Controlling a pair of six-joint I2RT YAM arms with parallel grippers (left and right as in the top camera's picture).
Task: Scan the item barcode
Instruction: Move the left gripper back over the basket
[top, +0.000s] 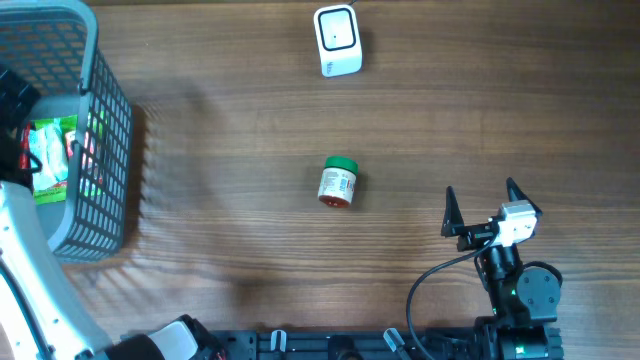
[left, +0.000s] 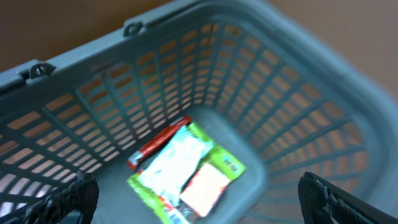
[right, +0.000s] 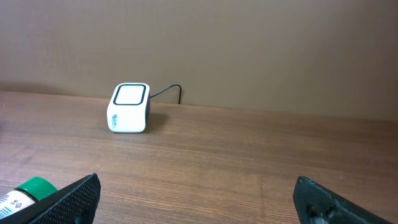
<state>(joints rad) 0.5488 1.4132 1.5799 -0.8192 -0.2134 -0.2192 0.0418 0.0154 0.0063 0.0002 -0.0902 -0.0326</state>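
Note:
Next, my left gripper grabs around the pale green wipes packet's middle (top: 50, 158) (left: 178, 165), along with the red-and-white tissue pack next to it in the grey basket.
A small jar (top: 338, 183) with a green lid and a printed label lies on its side mid-table; its lid (right: 30, 191) shows at the lower left of the right wrist view. The white barcode scanner (top: 337, 40) stands at the far edge, also seen in the right wrist view (right: 129, 107). My right gripper (top: 485, 205) is open and empty, to the right of the jar and apart from it, facing the scanner. My left gripper (left: 199, 208) hangs open above a grey basket (left: 298, 93), over a green-and-white packet (left: 186, 171) and a red item (left: 158, 143).
The grey mesh basket (top: 100, 170) stands at the table's left edge with packets (top: 50, 160) inside. The left arm (top: 20, 270) reaches over it from the front left. A black cable (right: 168, 92) runs behind the scanner. A plain wall rises past the far table edge.

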